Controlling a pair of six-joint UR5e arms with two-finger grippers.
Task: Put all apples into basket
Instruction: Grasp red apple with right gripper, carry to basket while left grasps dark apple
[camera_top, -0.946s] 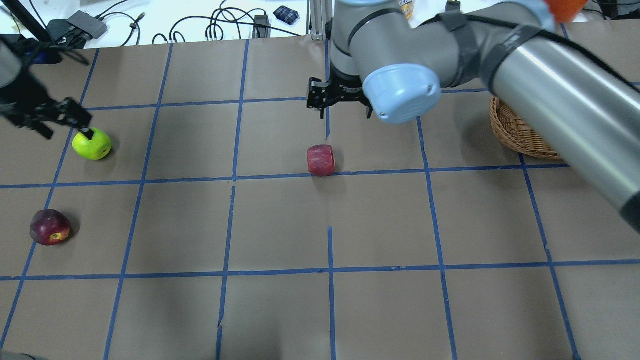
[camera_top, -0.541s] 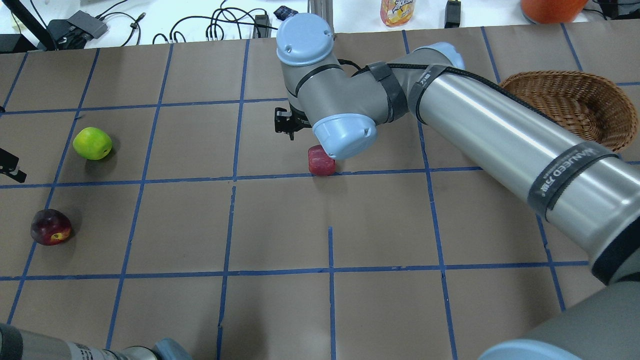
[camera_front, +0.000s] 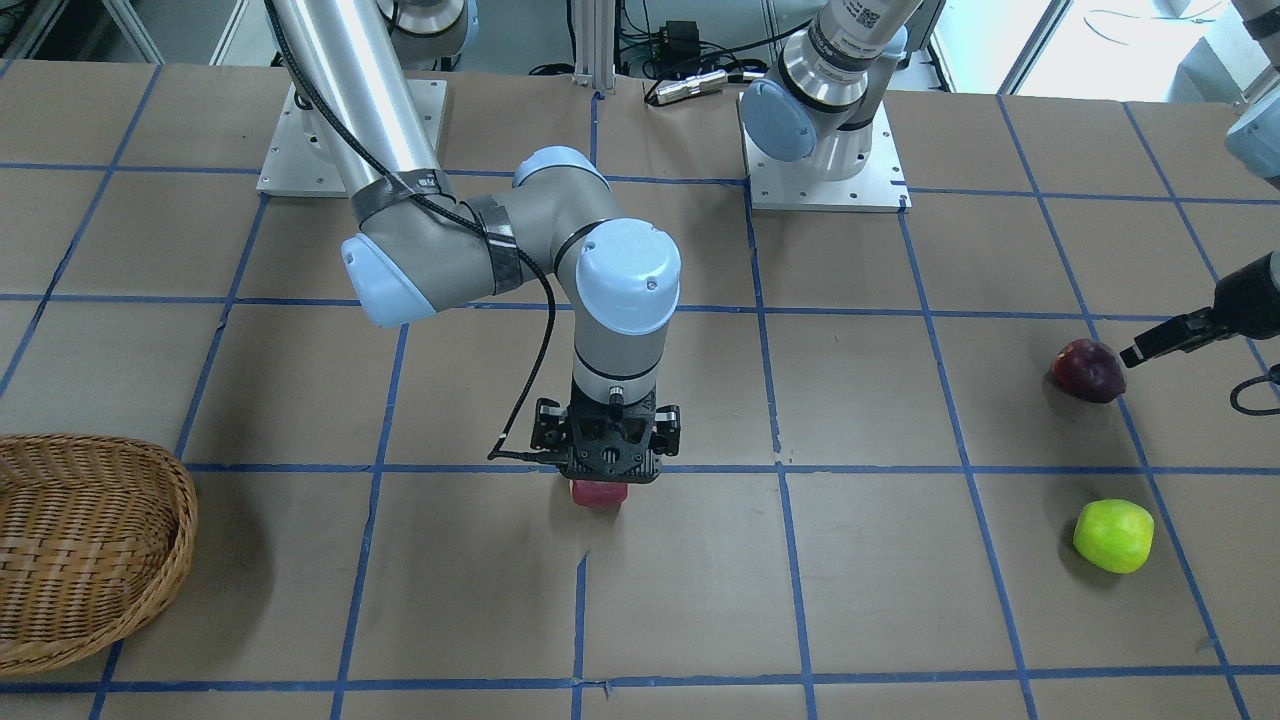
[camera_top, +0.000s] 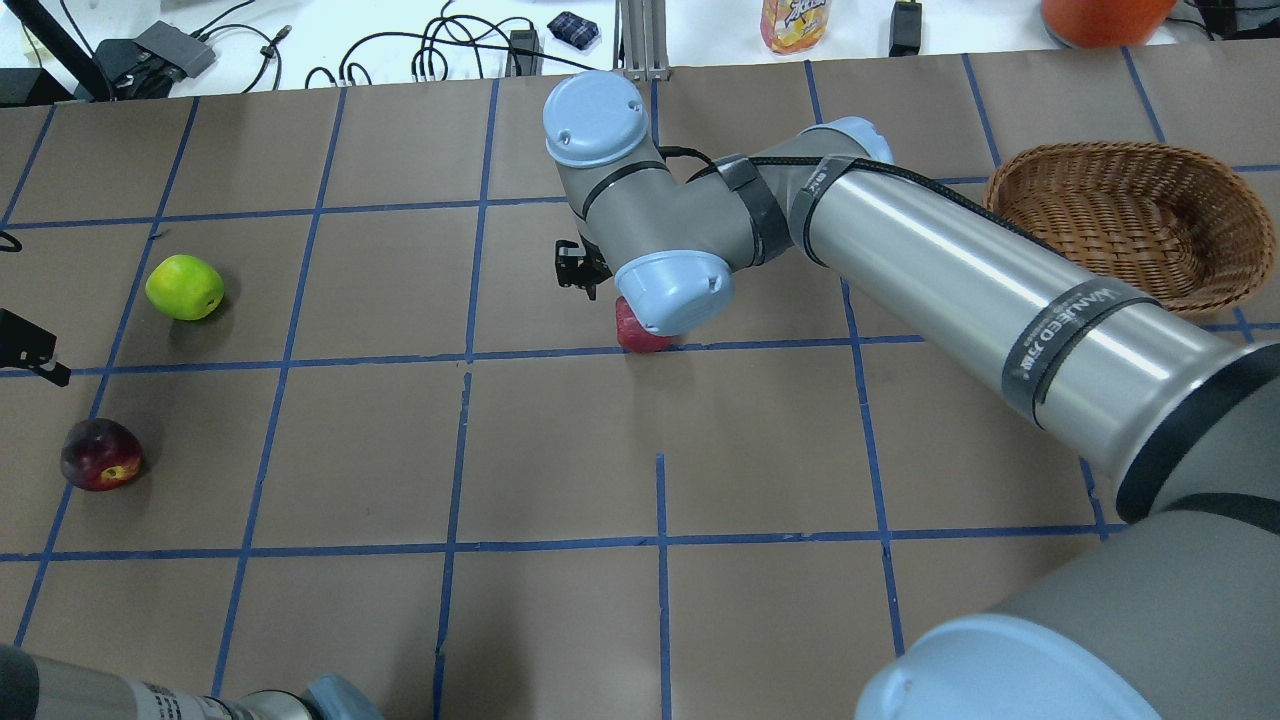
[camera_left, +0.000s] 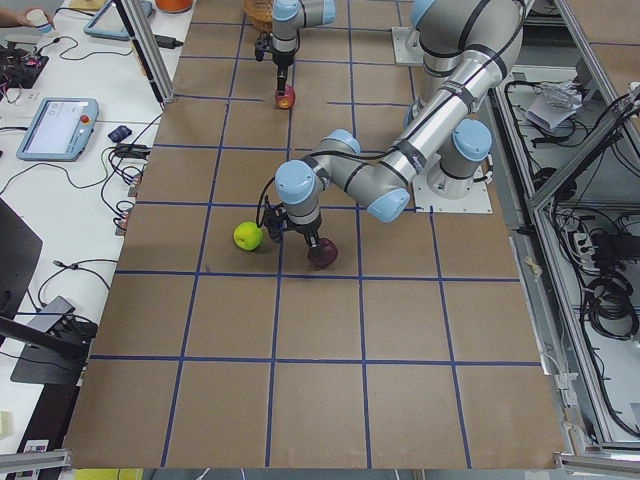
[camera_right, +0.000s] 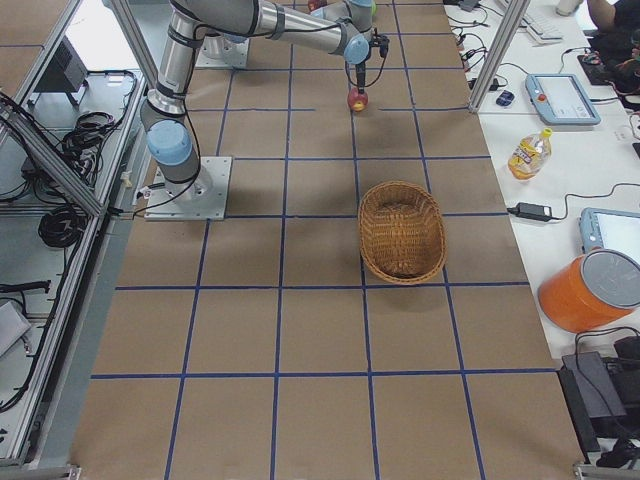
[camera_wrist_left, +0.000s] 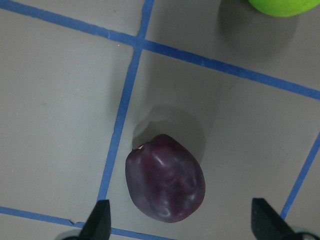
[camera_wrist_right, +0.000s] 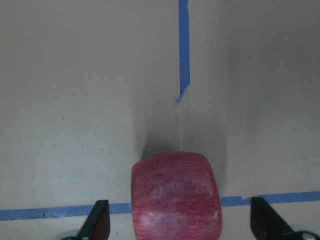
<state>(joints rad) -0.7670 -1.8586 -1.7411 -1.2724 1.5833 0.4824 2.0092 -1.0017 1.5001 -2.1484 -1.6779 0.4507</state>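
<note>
I close my left gripper on the middle (camera_front: 1089, 371) (camera_wrist_left: 165, 180) of the dark maroon apple next, before it moves to the lime green apple.
The red apple (camera_wrist_right: 175, 195) lies on a blue tape line at the table's middle (camera_front: 598, 494). My right gripper (camera_wrist_right: 177, 222) is open, with its jaws on either side of the apple, just above it (camera_front: 605, 455). In the overhead view my wrist hides most of this apple (camera_top: 638, 338). The dark maroon apple (camera_wrist_left: 165, 177) lies between the jaws of my open left gripper (camera_wrist_left: 182, 222), which hovers over it (camera_front: 1165, 340). The lime green apple (camera_top: 185, 287) lies loose beyond it. The wicker basket (camera_top: 1130, 215) is empty at the far right.
Blue tape lines grid the brown table. Cables, a bottle (camera_top: 795, 22) and an orange container (camera_top: 1105, 15) lie on the white bench past the far edge. The right arm's long forearm (camera_top: 980, 300) spans the right half of the table, passing close to the basket.
My right gripper moved from beyond the red apple to directly over it and came down. My left gripper left the green apple and moved toward the maroon one.
</note>
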